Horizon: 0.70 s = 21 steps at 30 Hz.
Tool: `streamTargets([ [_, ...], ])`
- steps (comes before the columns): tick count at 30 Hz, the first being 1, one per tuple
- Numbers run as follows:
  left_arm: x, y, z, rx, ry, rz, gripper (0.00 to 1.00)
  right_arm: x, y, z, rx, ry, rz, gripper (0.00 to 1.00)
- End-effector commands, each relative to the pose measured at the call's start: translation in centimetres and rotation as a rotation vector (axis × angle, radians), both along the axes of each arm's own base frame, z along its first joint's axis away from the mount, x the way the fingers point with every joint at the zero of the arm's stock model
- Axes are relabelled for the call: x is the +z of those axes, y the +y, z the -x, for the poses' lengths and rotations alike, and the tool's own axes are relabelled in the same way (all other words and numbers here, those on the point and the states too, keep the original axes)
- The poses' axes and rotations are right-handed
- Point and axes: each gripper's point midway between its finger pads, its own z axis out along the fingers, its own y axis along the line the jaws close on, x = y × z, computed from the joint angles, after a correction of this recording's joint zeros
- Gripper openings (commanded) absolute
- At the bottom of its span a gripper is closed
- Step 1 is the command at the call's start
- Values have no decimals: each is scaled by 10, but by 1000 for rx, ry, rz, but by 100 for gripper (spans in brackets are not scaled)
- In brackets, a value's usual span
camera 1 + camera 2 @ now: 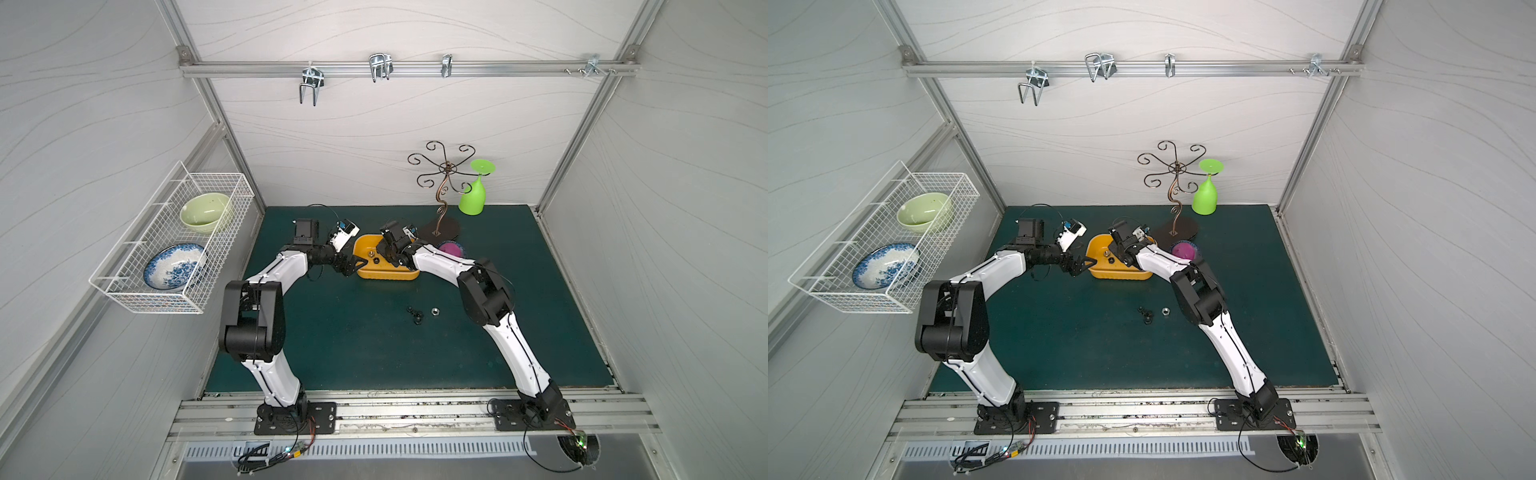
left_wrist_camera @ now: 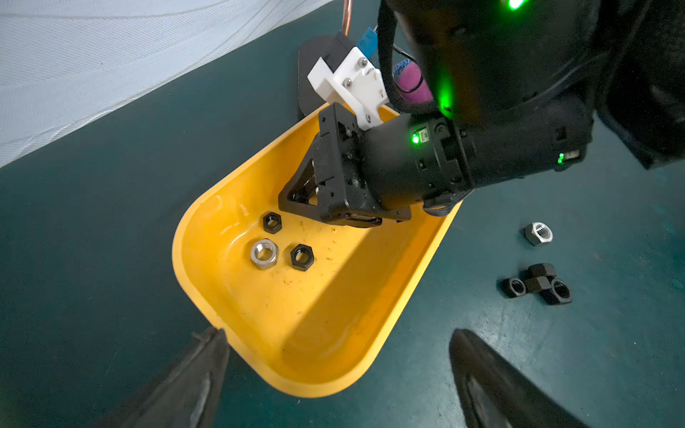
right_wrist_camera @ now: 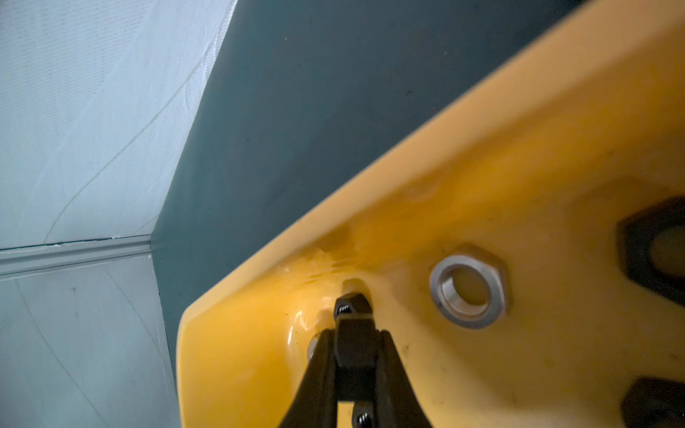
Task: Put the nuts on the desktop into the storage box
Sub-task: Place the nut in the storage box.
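I will release the black nut from my right gripper, now low inside the box, on the storage box's bottom by its back side [image 1: 385,249] [image 3: 385,298], next to the small black nut.
The yellow storage box [image 1: 386,274] [image 1: 1119,274] lies at the back of the teal desktop [image 1: 353,353]. My right gripper [image 3: 356,333] [image 1: 384,253] hangs low inside it, shut on a single black nut [image 3: 352,307] close to the box's end wall. On the box floor lie two silver nuts [image 2: 264,254] [image 3: 467,286] and four black nuts [image 2: 302,257] [image 2: 272,222]. A black nut cluster [image 1: 415,312] [image 2: 537,284] and a silver nut [image 1: 436,311] [image 2: 538,233] rest on the desktop in front of the box. My left gripper [image 2: 338,331] [image 1: 359,262] stands open and empty at the box's left end.
A small bowl with a pink ball [image 1: 451,248] and the dark base of a wire stand [image 1: 440,228] sit beside the box's right end, with a green glass [image 1: 473,195] hanging from the stand. A white wire basket [image 1: 174,245] with bowls hangs on the left wall. A grey rail [image 1: 395,411] borders the front.
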Motion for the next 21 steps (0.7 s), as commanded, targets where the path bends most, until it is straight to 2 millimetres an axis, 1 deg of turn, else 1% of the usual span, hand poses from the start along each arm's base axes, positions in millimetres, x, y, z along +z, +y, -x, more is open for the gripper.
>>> streamTargets([
  [1,12,2,-13,4,-49,0,98,-11,-9,-9,-38,13,9,0],
  [10,7,2,-12,-1,-41,3,98,-18,-15,-19,-49,20,11,0],
  [14,6,2,-11,-3,-41,-3,97,-22,-10,-24,-33,33,-34,5],
  [17,6,2,-11,-3,-44,-7,97,-21,-5,-27,-16,29,-67,1],
  [19,6,2,-11,-3,-42,-7,98,-19,-2,-27,-5,27,-82,2],
  [21,6,2,-11,-4,-44,-8,98,-16,2,-27,11,27,-109,7],
])
